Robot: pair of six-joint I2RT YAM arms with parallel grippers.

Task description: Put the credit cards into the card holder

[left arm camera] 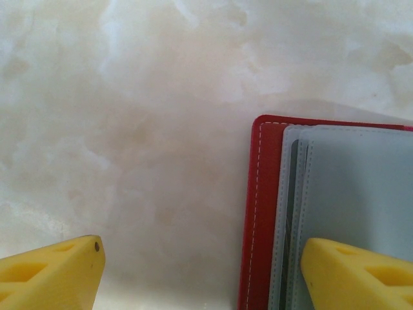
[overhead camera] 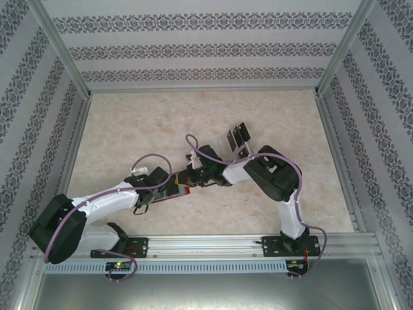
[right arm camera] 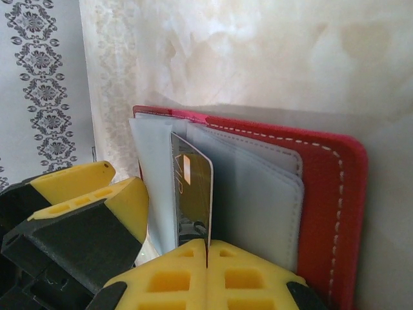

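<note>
I need to let go of the dark credit card, now on edge between the sleeves, with my right gripper in the grey sleeve (overhead camera: 168,192) (right arm camera: 159,184) nearest my left gripper.
The red card holder (right arm camera: 330,206) lies open on the marble table with its grey sleeves (right arm camera: 258,206) fanned out. My right gripper (right arm camera: 208,253) is shut on a dark credit card (right arm camera: 192,190) with gold print, which stands on edge between the sleeves. My left gripper (left arm camera: 203,278) is open at the holder's (left arm camera: 263,219) edge. One yellow fingertip (left arm camera: 352,274) rests over the grey sleeves and the other is over bare table. From above, both grippers meet at the holder (overhead camera: 174,194), the left gripper (overhead camera: 166,187) beside the right gripper (overhead camera: 193,175).
Further dark cards (overhead camera: 239,135) stand in a clear rack just behind the right arm. Patterned walls and a metal frame (overhead camera: 200,90) enclose the table. A rail (overhead camera: 206,245) runs along the near edge.
</note>
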